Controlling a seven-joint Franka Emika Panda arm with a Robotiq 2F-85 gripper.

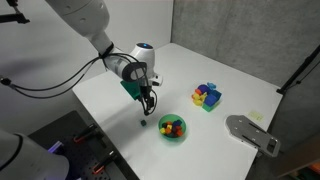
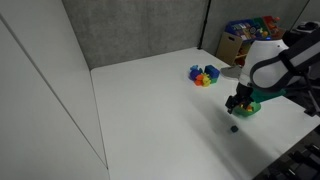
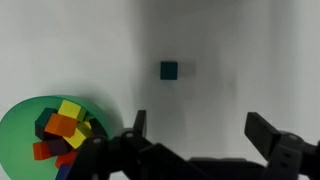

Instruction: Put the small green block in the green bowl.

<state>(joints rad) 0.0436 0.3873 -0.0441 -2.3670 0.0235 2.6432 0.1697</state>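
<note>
The robot's gripper needs to next move down to the small green block beside the green bowl and close on the block's opposite sides (image 1: pixel 143 122) (image 3: pixel 169 70).
The small green block (image 3: pixel 169 70) lies alone on the white table, seen dark in the wrist view; it also shows in both exterior views (image 1: pixel 144 123) (image 2: pixel 234 127). The green bowl (image 3: pixel 30 125) sits at the lower left of the wrist view and holds several coloured blocks; it shows in both exterior views (image 1: pixel 172 127) (image 2: pixel 250 107). My gripper (image 3: pixel 197 128) (image 1: pixel 149 100) is open and empty, hanging above the table nearly over the block.
A pile of coloured blocks (image 1: pixel 207 96) (image 2: pixel 205 75) lies farther back on the table. A grey flat object (image 1: pixel 251 133) lies near the table's edge. A box with colourful items (image 2: pixel 243 38) stands behind the table.
</note>
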